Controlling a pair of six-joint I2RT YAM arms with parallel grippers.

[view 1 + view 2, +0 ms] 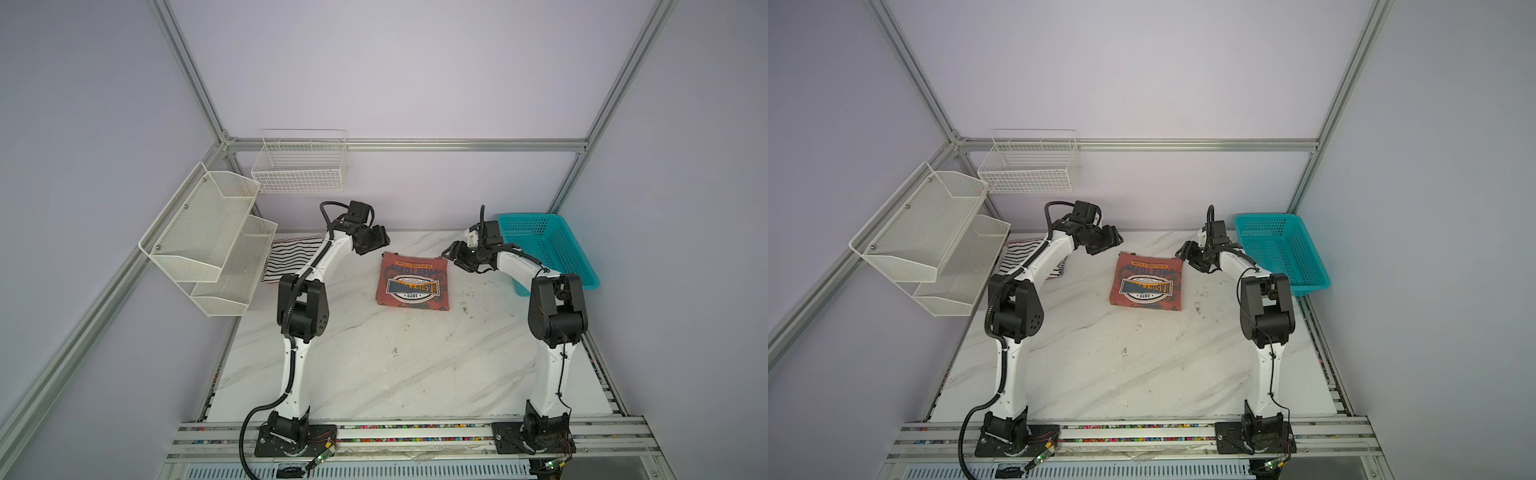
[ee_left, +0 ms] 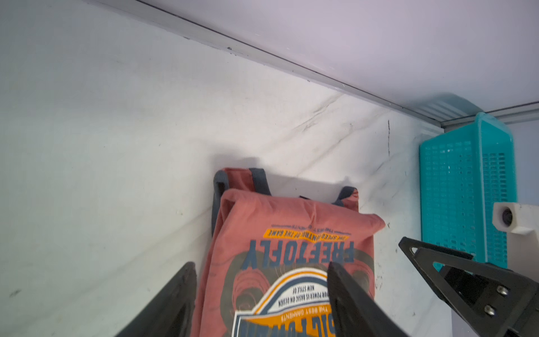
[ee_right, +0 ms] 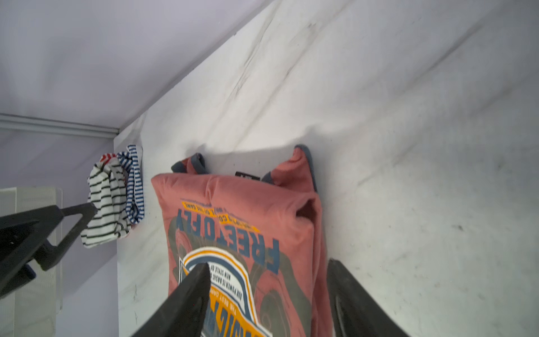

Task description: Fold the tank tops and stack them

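Next, I reach with my left gripper for the salmon-red tank top and grab it by the middle of its side edge (image 1: 382,278) (image 2: 211,292) facing the white tank top with black stripes.
A salmon-red tank top (image 1: 413,280) (image 1: 1147,280) with a printed emblem lies folded into a rectangle at mid-table; its grey-blue straps point to the back wall. My left gripper (image 1: 380,243) (image 2: 262,277) hovers open over its back left corner, nothing between the fingers. Open as well, my right gripper (image 1: 448,252) (image 3: 268,271) hangs above the back right corner. At the back left lies a white tank top with black stripes (image 1: 291,257) (image 3: 102,204), partly behind my left arm. Beside it the right wrist view shows a navy-white striped one (image 3: 134,186) and a bit of a red-white striped one (image 3: 106,157).
A turquoise perforated basket (image 1: 548,249) (image 2: 466,189) stands at the back right, close behind my right arm. White mesh shelves (image 1: 208,237) hang on the left wall over the table's edge, and a wire basket (image 1: 299,162) hangs on the back wall. The marble table (image 1: 374,365) stretches toward the front.
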